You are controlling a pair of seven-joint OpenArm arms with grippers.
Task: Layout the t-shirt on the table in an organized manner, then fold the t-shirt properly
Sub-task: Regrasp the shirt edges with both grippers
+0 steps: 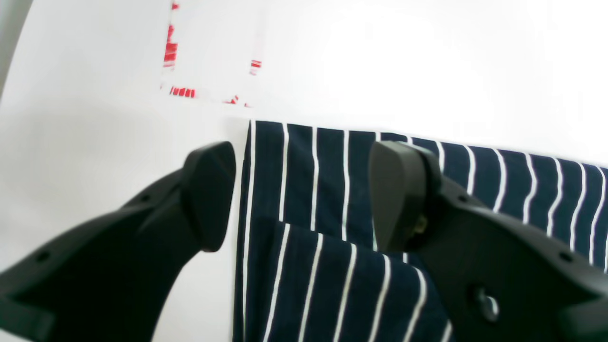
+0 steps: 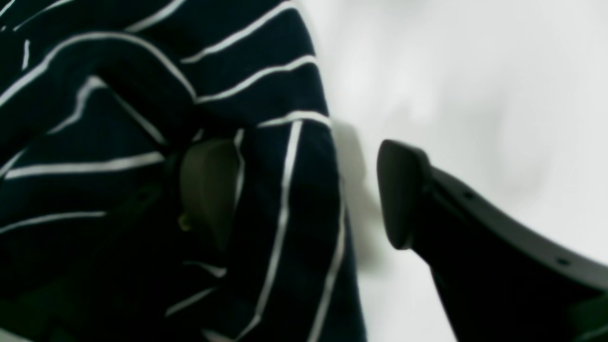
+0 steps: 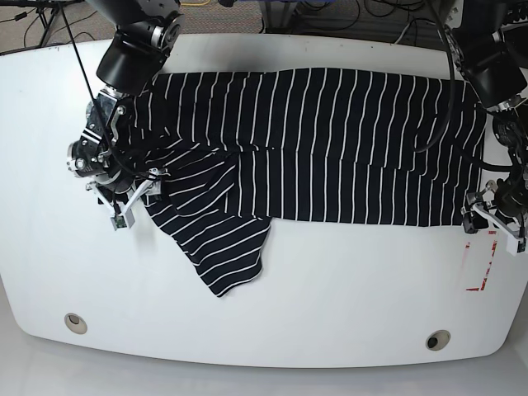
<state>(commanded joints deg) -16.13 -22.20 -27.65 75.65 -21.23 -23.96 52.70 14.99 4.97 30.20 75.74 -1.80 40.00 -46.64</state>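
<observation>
The robot's left gripper will close on the t-shirt's side edge (image 3: pixel 468 207) (image 1: pixel 249 179), near its far corner beside the red-and-white tape rectangle.
The dark navy t-shirt (image 3: pixel 330 140) with thin white stripes lies spread across the white table (image 3: pixel 330 289), a loose part (image 3: pixel 223 247) hanging toward the front left. My left gripper (image 1: pixel 304 194) is open and straddles the shirt's corner (image 1: pixel 266 142), one finger over bare table, the other over the fabric (image 1: pixel 332 266); in the base view it (image 3: pixel 493 216) sits at the shirt's right end. My right gripper (image 2: pixel 304 190) is open around the rumpled shirt edge (image 2: pixel 294 190), its left finger half buried in cloth. In the base view it (image 3: pixel 132 194) is at the shirt's left end.
A red-and-white tape rectangle (image 1: pixel 171 47) lies just beyond the left gripper, also visible near the table's right edge (image 3: pixel 487 272). Two metal grommet holes (image 3: pixel 75 322) (image 3: pixel 437 339) sit near the front edge. Cables run behind the table's far edge.
</observation>
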